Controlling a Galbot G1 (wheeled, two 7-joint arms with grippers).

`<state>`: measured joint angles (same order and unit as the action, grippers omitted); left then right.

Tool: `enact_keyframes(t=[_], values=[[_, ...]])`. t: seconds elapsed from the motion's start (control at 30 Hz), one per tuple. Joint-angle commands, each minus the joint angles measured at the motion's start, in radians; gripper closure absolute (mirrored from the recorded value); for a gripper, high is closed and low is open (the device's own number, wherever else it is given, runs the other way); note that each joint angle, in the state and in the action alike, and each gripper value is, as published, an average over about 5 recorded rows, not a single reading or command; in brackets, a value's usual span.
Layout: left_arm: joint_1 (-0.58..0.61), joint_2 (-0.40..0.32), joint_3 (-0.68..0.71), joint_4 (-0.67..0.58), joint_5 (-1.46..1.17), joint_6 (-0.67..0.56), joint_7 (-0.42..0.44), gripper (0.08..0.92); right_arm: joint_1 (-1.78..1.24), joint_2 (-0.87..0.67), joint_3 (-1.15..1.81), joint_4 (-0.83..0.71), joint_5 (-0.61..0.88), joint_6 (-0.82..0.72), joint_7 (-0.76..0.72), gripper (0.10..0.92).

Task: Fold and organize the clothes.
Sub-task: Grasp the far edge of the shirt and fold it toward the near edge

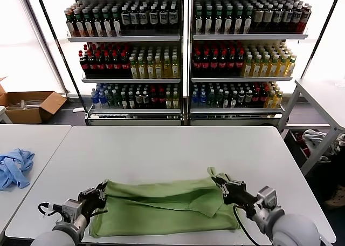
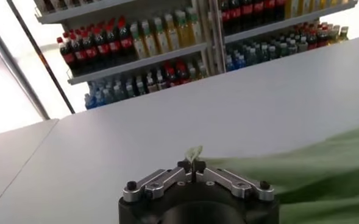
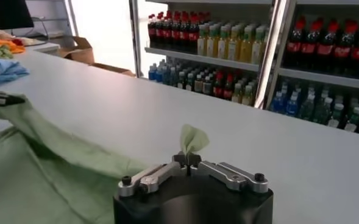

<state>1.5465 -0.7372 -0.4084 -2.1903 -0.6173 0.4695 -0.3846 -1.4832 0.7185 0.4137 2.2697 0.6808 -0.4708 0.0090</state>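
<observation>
My left gripper is going to let go of the upper corner of the light green T-shirt, now near the table's front edge, on the shirt's lower layer (image 1: 109, 201), by its short end.
The light green T-shirt (image 1: 161, 205) lies as a long folded band near the front edge of the white table (image 1: 172, 149). My left gripper (image 1: 99, 192) is shut on the shirt's left upper corner. My right gripper (image 1: 220, 182) is shut on its right upper corner, lifting it slightly. In the left wrist view a small tuft of green cloth (image 2: 194, 151) sticks out above the shut left gripper (image 2: 192, 164). The right wrist view shows a green tuft (image 3: 193, 139) pinched in the right gripper (image 3: 186, 159), with the shirt (image 3: 39, 158) stretching away toward the other arm. No printed graphic shows.
A light blue garment (image 1: 13, 168) lies on the neighbouring table to the left. Shelves of bottles (image 1: 183, 52) stand behind the table. A cardboard box (image 1: 29, 106) sits on the floor at the back left, and another table (image 1: 323, 95) stands at the right.
</observation>
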Motion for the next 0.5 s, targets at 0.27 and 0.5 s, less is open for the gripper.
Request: enact_keyframes(t=[0.27,0.5], values=[[0.072,-0.027,0.013,-0.009,0.068,-0.014,-0.074,0.914,-0.277,0.02,0.136,0.09,-0.03,0.024,0.032,0.919],[0.054,-0.05,0.051,0.032,0.056,-0.049,-0.091,0.914,-0.263,0.051,0.094,0.011,-0.067,0.09,0.082,0.919]])
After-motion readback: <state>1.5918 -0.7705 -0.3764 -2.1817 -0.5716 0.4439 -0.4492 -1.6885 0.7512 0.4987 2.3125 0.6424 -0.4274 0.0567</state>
